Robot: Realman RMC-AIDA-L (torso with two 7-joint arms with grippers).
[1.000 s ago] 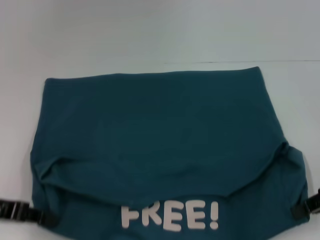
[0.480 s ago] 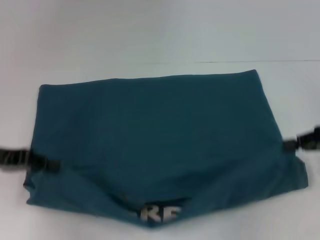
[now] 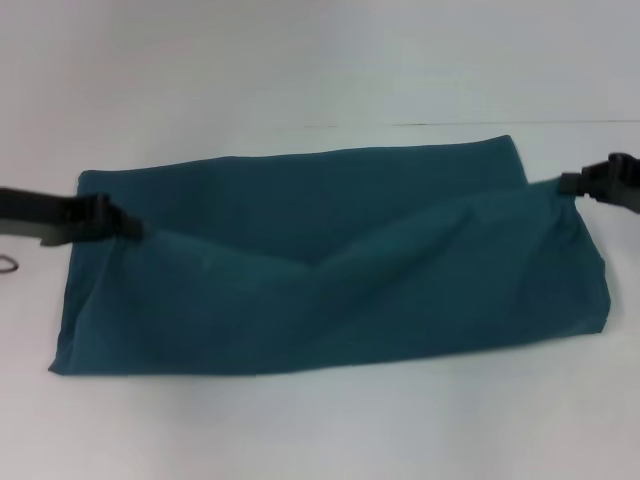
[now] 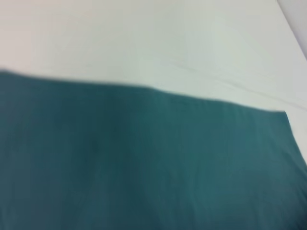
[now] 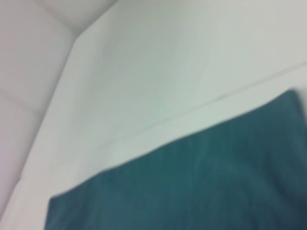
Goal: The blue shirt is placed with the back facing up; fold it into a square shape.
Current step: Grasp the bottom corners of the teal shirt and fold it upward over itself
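Note:
My left gripper is going to release the held layer along the blue shirt's far edge, just in from the nearest corner (image 3: 131, 177).
The blue shirt (image 3: 330, 270) lies across the white table as a wide teal band, folded over on itself, with no lettering showing. My left gripper (image 3: 125, 226) is shut on the shirt's folded edge at its left side. My right gripper (image 3: 568, 184) is shut on the folded edge at its right side, near the far corner. The held layer sags in the middle between the two grippers. The shirt fills the lower part of the left wrist view (image 4: 144, 163) and of the right wrist view (image 5: 201, 187). Neither wrist view shows fingers.
The white table (image 3: 320, 60) runs around the shirt, with a thin seam line (image 3: 560, 124) across its far part. A small dark loop (image 3: 8, 264) lies at the left edge. A wall corner (image 5: 72, 33) shows in the right wrist view.
Both grippers have carried the near edge of the shirt away from me over the rest. The "FREE!" lettering has gone from sight and the shirt is now a narrower band.

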